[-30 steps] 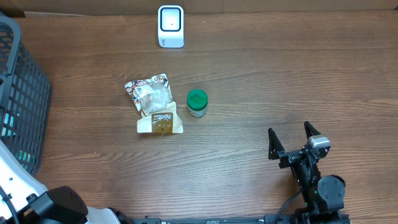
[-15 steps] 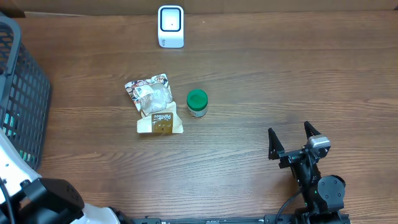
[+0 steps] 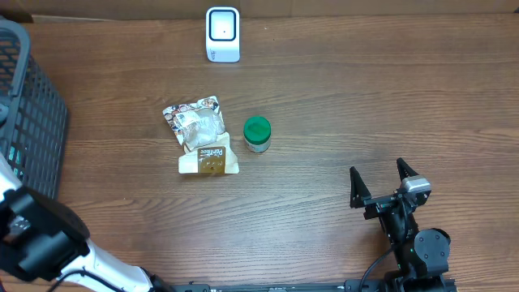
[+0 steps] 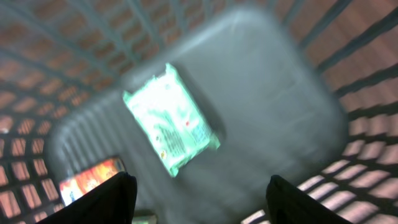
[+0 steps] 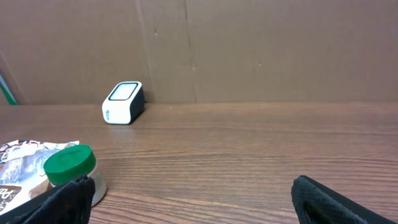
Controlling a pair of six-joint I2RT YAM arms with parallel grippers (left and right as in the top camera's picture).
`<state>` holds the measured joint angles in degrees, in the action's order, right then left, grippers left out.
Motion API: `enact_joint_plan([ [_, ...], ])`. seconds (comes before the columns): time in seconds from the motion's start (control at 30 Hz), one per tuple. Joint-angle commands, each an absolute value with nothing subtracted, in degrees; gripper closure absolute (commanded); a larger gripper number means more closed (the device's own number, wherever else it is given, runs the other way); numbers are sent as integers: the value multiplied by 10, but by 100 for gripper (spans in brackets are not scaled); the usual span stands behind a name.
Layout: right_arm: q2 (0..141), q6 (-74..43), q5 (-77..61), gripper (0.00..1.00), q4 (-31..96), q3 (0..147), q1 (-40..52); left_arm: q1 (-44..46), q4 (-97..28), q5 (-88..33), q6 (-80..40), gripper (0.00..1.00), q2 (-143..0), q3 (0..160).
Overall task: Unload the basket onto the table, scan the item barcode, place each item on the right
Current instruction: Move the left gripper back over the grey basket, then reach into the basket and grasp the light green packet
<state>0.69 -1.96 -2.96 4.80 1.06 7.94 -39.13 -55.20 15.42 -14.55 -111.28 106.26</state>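
My left gripper needs to move to close on the near end of the green packet (image 3: 12, 156) (image 4: 188, 138), which is lying flat on the bottom of the basket.
The white barcode scanner (image 3: 222, 34) stands at the table's far edge, also seen in the right wrist view as the scanner (image 5: 123, 102). A crumpled snack bag (image 3: 200, 134) and a green-lidded jar (image 3: 257, 134) lie mid-table. My left gripper (image 4: 200, 182) hangs open above the inside of the dark basket (image 4: 280, 93), with nothing between its fingers. Below it a green packet (image 4: 171, 118) lies flat on the basket floor, blurred. My right gripper (image 3: 379, 185) rests open near the front right, apart from all items.
The mesh basket (image 3: 32, 122) stands at the table's left edge. It also holds an orange packet (image 4: 87, 180) at one wall. The jar (image 5: 69, 169) and bag (image 5: 22, 165) sit well off to the left of my right gripper and farther back.
My left arm has swung up along the left edge towards the basket, and its jaws have widened. The right arm and the table items have not moved.
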Motion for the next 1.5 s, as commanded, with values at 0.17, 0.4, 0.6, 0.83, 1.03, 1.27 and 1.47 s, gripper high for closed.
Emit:
enact_joint_plan([
  [0.17,2,-22,-26,0,46,5,78,-392,-547,192,-134,29,-1174,1058],
  [0.4,2,-22,-26,0,46,5,78,-405,-530,192,-95,24,-1198,1058],
  [0.6,2,-22,-26,0,46,5,78,-416,-522,180,-72,25,-1235,1058],
  [0.83,2,-22,-26,0,46,5,78,-430,-506,179,-57,30,-1264,1058],
  [1.03,2,-22,-26,0,46,5,78,-432,-491,157,-42,32,-1290,1058],
  [1.27,2,-22,-26,0,46,5,78,-432,-490,138,-38,34,-1329,1058],
  [1.47,2,-22,-26,0,46,5,78,-432,-495,135,-38,79,-1334,1058],
])
